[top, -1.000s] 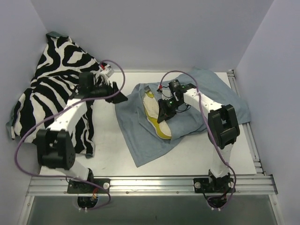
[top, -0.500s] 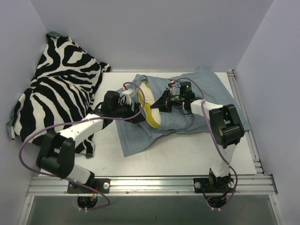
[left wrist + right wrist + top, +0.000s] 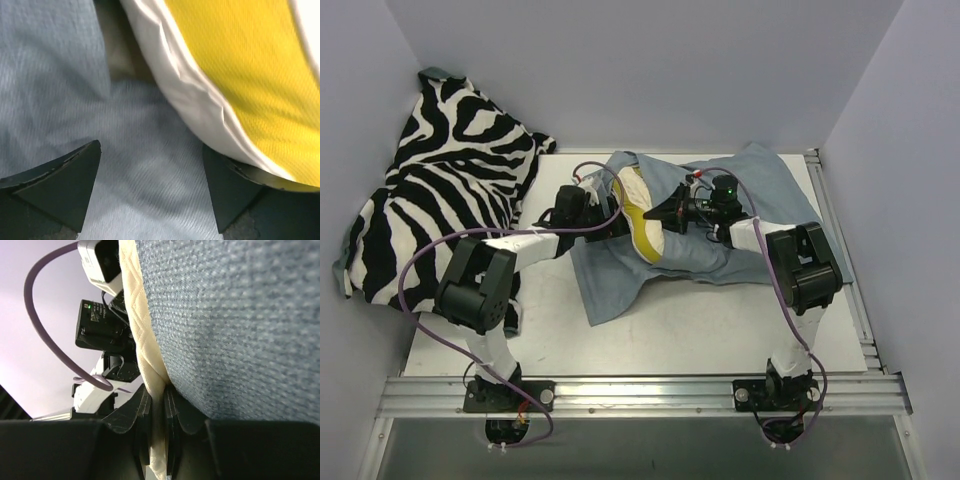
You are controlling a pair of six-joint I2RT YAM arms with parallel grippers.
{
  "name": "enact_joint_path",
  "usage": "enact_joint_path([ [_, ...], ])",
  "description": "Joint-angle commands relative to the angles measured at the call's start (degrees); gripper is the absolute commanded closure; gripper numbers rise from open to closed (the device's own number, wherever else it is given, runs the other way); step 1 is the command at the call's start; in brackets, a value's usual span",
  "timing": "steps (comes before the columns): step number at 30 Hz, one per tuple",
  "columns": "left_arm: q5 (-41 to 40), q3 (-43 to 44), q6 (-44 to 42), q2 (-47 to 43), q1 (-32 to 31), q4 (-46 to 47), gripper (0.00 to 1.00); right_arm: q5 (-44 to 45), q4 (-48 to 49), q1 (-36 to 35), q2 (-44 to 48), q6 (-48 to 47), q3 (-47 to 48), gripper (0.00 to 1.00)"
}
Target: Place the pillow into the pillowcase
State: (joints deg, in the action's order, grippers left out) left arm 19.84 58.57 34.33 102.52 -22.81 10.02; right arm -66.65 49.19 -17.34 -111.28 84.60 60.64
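Note:
My left gripper is to grab the cloth (image 3: 611,229) (image 3: 149,167) beside the pillow's yellow edge, where it will take hold of the grey-blue pillowcase to pull it over the pillow.
The cream pillow (image 3: 638,215) with its yellow edge stands tilted on its side at mid-table, partly wrapped in the grey-blue pillowcase (image 3: 760,190). My right gripper (image 3: 667,220) is shut on the pillow's cream quilted edge (image 3: 137,315), with pillowcase cloth (image 3: 240,315) lying against that edge just right of the right gripper (image 3: 159,390). Just left of the pillow, my left gripper (image 3: 616,222) stands open over the pillowcase cloth (image 3: 50,75). Nothing lies between the fingers of the left gripper (image 3: 150,150). Its right finger sits under the pillow's white and yellow rim (image 3: 240,75).
A black-and-white zebra-print cloth (image 3: 440,190) is heaped at the back left against the wall. Walls close in the back and both sides. A metal rail (image 3: 640,390) runs along the near edge. The left arm's wrist (image 3: 100,330) shows close behind the pillow.
My left arm swung right from beside the zebra cloth to the pillow, and its jaws opened wider. My right gripper tipped the pillow up on its side and drew it back.

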Motion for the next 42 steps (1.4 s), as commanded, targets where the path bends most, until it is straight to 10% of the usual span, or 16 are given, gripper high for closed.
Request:
enact_joint_path([
  [1, -2.6, 4.2, 3.4, 2.2, -0.1, 6.4, 0.08, -2.7, 6.5, -0.8, 2.6, 3.0, 0.1, 1.0],
  [12, -21.8, 17.9, -3.4, 13.6, -2.9, -12.2, 0.11, -2.7, 13.3, -2.7, 3.7, 9.4, -1.0, 1.0],
  [20, -19.8, 22.5, -12.5, 13.7, -0.6, -25.9, 0.81, -1.3, 10.9, -0.9, 3.1, 4.6, -1.8, 1.0],
  [22, -15.5, 22.0, -17.9, 11.7, 0.4, -29.2, 1.0, -0.3, 0.2, -0.1, 3.1, -1.5, -1.0, 1.0],
  [26, 11.5, 18.8, -29.6, 1.2, 1.6, -39.1, 1.0, 15.1, -36.1, -0.1, 0.0, -33.8, 9.1, 1.0],
  [42, 52.2, 35.4, -58.3, 0.5, 3.2, -73.6, 1.0, 48.8, -48.9, -7.7, -15.2, -30.9, 19.7, 1.0],
])
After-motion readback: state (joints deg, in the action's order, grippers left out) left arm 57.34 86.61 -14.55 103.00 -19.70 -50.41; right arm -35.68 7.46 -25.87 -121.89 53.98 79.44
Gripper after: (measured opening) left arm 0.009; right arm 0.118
